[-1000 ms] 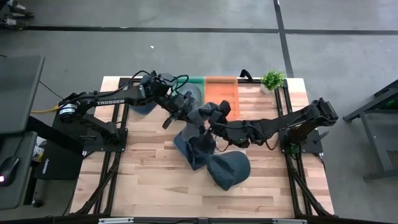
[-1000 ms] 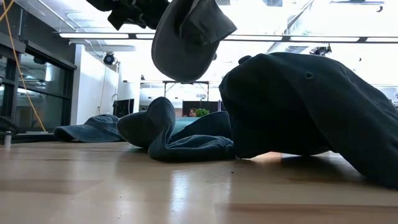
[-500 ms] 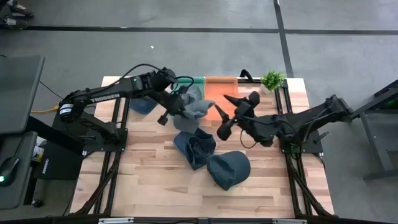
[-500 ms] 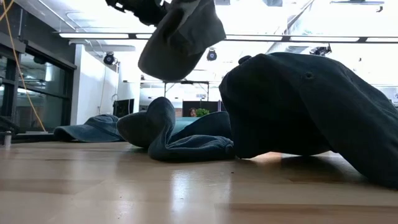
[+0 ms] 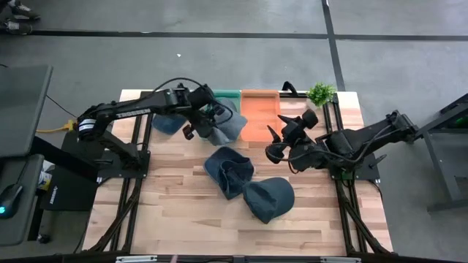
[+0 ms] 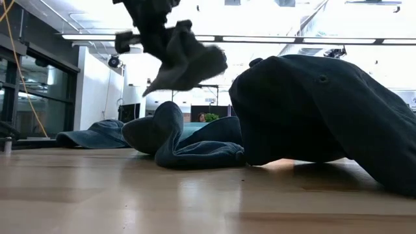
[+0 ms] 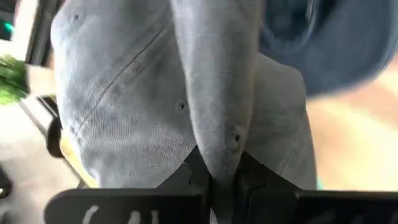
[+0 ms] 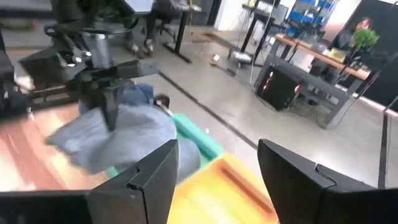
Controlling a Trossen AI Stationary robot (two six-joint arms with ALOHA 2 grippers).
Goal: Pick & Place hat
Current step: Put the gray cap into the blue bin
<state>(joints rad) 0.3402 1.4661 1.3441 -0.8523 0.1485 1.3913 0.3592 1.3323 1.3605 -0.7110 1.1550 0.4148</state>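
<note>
The robot's left gripper should release the grey hat, now hanging above the table's far part, inside the green bin [image 5: 223,122], beside the orange bin.
A pale grey hat [image 5: 224,123] hangs from my left gripper [image 5: 206,124] above the table's far part, beside the green bin [image 5: 228,96]. In the low view the grey hat [image 6: 187,63] hangs clear of the wood below my left gripper [image 6: 156,29]. My right gripper [image 5: 272,144] is open and holds nothing, right of the grey hat and in front of the orange bin [image 5: 259,113]. Two dark blue hats [image 5: 228,170] [image 5: 270,199] lie crumpled on the table's middle. Another blue hat [image 5: 167,125] lies under the left arm. My left gripper [image 7: 214,179] pinches a raised fold of the grey hat's crown [image 7: 217,134] between its two fingers. It comes at the fold slanting from above and from the table's left. The hat is lifted clear and droops below and beyond the fingers, slack.
The green bin [image 8: 194,142] and the orange bin [image 8: 239,186] stand side by side at the far edge. A small potted plant [image 5: 320,93] stands at the far right corner. Bare wood shows along the near edge and the left side.
My left gripper has carried the grey hat away from the table's middle toward the far edge and the green bin; the hat has swung and turned as it went. My right arm has drawn back from the hat toward the table's right side.
</note>
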